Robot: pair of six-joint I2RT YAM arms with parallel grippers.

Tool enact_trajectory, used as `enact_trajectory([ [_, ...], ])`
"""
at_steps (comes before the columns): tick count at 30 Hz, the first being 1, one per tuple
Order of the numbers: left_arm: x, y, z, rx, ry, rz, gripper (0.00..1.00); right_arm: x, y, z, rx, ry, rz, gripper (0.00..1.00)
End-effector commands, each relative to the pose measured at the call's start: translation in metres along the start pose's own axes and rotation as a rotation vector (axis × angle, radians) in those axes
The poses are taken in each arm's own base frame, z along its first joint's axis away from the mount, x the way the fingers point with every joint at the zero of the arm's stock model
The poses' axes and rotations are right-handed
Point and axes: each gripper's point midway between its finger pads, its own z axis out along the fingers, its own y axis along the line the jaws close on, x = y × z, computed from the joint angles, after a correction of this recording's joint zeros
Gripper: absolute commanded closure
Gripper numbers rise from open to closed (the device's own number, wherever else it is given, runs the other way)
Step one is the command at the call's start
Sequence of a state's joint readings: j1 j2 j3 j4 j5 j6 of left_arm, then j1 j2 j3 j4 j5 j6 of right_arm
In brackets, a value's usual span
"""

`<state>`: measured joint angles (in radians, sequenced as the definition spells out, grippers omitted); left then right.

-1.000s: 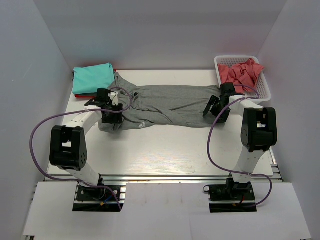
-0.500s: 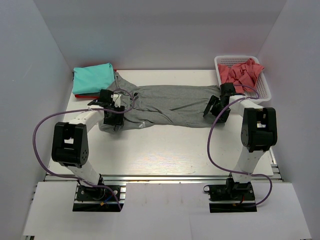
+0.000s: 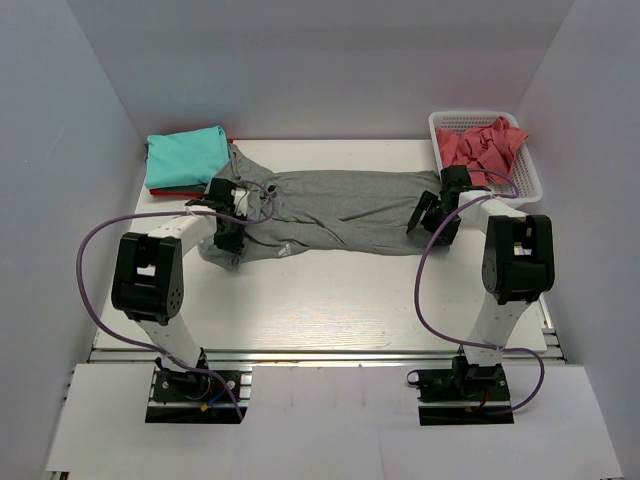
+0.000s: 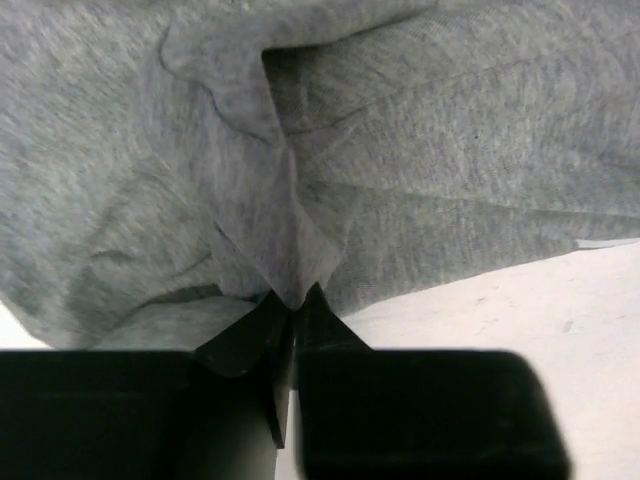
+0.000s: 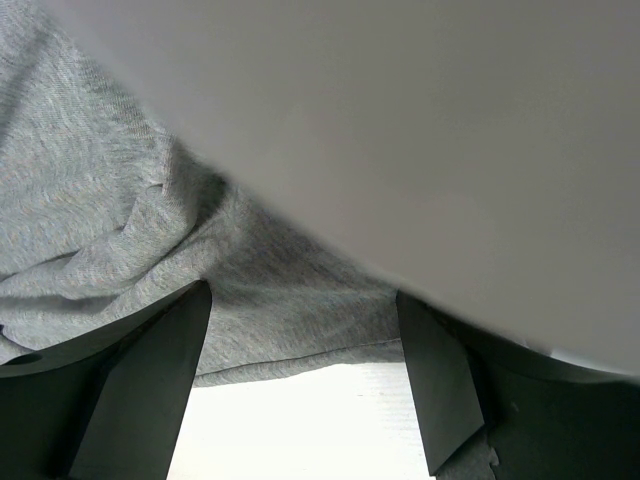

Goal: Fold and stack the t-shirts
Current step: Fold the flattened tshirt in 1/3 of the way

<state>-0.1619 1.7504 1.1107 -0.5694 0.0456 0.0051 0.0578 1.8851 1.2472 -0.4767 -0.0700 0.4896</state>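
I will open my left gripper, as it pinches a bunched fold inward of the grey t-shirt's front corner, and take the t-shirt's outer corner (image 3: 207, 253) to straighten that end of the t-shirt.
The grey t-shirt (image 3: 340, 208) lies stretched across the back half of the table, a small white mark (image 3: 285, 251) near its front edge. My left gripper (image 3: 229, 232) is shut on a pinch of the grey t-shirt (image 4: 300, 230) at its left end. My right gripper (image 3: 432, 220) is open at the shirt's right end, its fingers (image 5: 150, 370) straddling the shirt's hem (image 5: 300, 345) without holding it. A folded teal t-shirt (image 3: 185, 157) lies at the back left on a red one (image 3: 160, 190). Coral-pink cloth (image 3: 485, 143) fills the basket.
The white mesh basket (image 3: 529, 175) stands at the back right, close to my right arm. White walls close in the table on three sides. A purple cable (image 3: 100, 240) loops off each arm.
My left gripper has moved down and closed on the shirt edge, bunching the shirt's left end. The right arm has not moved.
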Motion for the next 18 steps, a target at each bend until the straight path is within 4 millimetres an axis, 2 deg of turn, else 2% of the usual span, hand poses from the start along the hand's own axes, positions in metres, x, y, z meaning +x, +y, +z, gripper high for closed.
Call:
enact_trajectory([
  [1, -0.025, 0.005, -0.024, -0.048, -0.095, -0.009, 0.87, 0.009, -0.008, 0.004, 0.022, 0.043, 0.009, 0.2],
  [2, -0.034, 0.009, -0.035, -0.047, -0.14, -0.035, 0.92, 0.009, -0.008, 0.005, 0.022, 0.043, 0.007, 0.2],
  [4, -0.04, 0.009, -0.042, -0.034, -0.175, -0.053, 1.0, 0.011, -0.009, 0.006, 0.025, 0.05, 0.01, 0.21],
  [6, -0.04, 0.014, -0.042, -0.057, -0.175, -0.041, 1.0, 0.014, -0.013, 0.006, 0.038, 0.054, 0.018, 0.21],
  [8, -0.051, 0.022, -0.043, -0.087, -0.203, -0.037, 1.0, 0.013, -0.017, 0.006, 0.056, 0.044, 0.017, 0.21],
  [9, -0.05, 0.025, -0.04, -0.097, -0.192, -0.026, 1.0, 0.013, -0.017, 0.006, 0.062, 0.043, 0.015, 0.21],
  [10, -0.058, 0.028, -0.042, -0.102, -0.207, -0.034, 1.0, 0.013, -0.018, 0.005, 0.069, 0.043, 0.019, 0.21],
  [11, -0.058, 0.032, -0.04, -0.123, -0.194, -0.027, 1.0, 0.012, -0.019, 0.006, 0.075, 0.039, 0.017, 0.21],
  [13, -0.06, 0.048, -0.04, -0.168, -0.191, -0.032, 1.0, 0.011, -0.021, 0.005, 0.084, 0.04, 0.019, 0.21],
  [14, -0.062, 0.049, -0.041, -0.17, -0.2, -0.017, 0.94, 0.011, -0.023, 0.006, 0.091, 0.042, 0.024, 0.21],
  [15, -0.061, 0.064, -0.043, -0.207, -0.205, -0.025, 0.88, 0.011, -0.023, 0.007, 0.092, 0.042, 0.026, 0.21],
  [18, -0.063, 0.082, -0.05, -0.262, -0.215, 0.005, 0.66, 0.012, -0.025, 0.009, 0.098, 0.052, 0.027, 0.22],
])
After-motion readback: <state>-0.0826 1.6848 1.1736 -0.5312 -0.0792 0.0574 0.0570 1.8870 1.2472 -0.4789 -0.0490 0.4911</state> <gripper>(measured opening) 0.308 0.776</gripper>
